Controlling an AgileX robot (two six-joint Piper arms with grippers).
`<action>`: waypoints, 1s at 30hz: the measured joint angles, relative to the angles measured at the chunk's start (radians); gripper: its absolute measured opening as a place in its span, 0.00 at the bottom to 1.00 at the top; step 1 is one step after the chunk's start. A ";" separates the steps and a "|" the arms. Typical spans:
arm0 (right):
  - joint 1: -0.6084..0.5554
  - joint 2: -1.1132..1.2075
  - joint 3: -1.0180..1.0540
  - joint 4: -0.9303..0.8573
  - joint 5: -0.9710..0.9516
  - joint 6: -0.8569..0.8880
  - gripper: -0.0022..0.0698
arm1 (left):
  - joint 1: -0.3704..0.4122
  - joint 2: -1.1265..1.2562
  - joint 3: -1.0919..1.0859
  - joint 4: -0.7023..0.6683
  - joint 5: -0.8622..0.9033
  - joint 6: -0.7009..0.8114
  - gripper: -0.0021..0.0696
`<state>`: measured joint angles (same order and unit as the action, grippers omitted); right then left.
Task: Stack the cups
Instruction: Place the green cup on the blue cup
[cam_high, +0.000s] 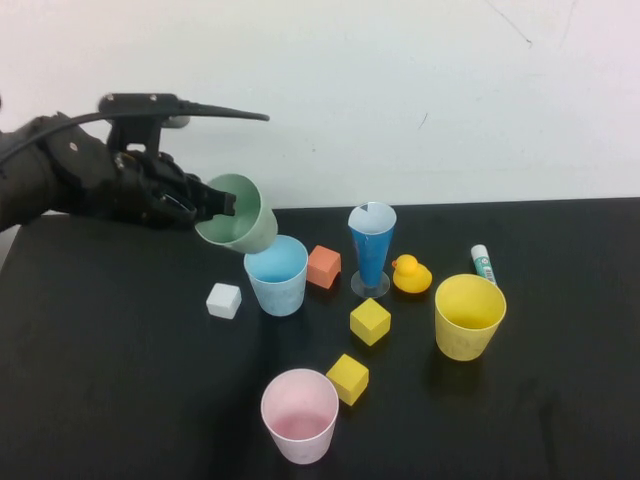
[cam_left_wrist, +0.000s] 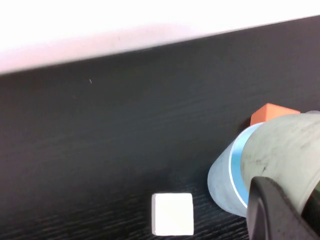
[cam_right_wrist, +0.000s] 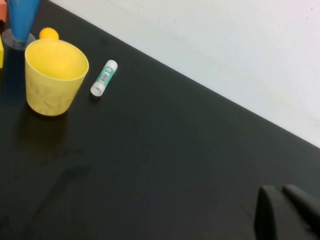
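Next, my left gripper releases the green cup inside the light blue cup (cam_high: 277, 260) (cam_left_wrist: 242, 167), beside the orange cube. The green cup now hangs tilted above it.
My left gripper (cam_high: 222, 205) is shut on the rim of the green cup (cam_high: 240, 215) and holds it tilted in the air, just above and left of the light blue cup (cam_high: 277, 274), which stands upright on the table. In the left wrist view the green cup (cam_left_wrist: 285, 155) hangs over the light blue cup (cam_left_wrist: 227, 177). The pink cup (cam_high: 299, 415) stands at the front. The yellow cup (cam_high: 468, 316) stands at the right and also shows in the right wrist view (cam_right_wrist: 52, 76). My right gripper (cam_right_wrist: 282, 207) is shut and empty over bare table, out of the high view.
A tall blue cone on a clear foot (cam_high: 371, 250), an orange cube (cam_high: 323, 266), a white cube (cam_high: 224, 300), two yellow cubes (cam_high: 369, 321) (cam_high: 347, 379), a yellow duck (cam_high: 411, 275) and a glue stick (cam_high: 484, 264) lie around the cups. The black table (cam_high: 110, 380) ends at a white wall.
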<state>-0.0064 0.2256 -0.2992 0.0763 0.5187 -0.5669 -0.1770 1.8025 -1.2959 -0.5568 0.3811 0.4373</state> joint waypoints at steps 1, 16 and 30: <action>0.000 0.000 0.000 0.000 0.000 0.000 0.03 | -0.002 0.009 -0.003 -0.002 0.000 0.000 0.04; 0.000 0.000 0.000 0.000 0.000 0.000 0.03 | -0.080 0.157 -0.117 0.004 0.021 -0.041 0.04; 0.000 0.000 0.000 0.000 -0.001 0.000 0.03 | -0.080 0.153 -0.136 0.127 0.089 -0.090 0.04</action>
<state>-0.0064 0.2256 -0.2992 0.0763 0.5175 -0.5669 -0.2575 1.9556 -1.4320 -0.4298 0.4698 0.3472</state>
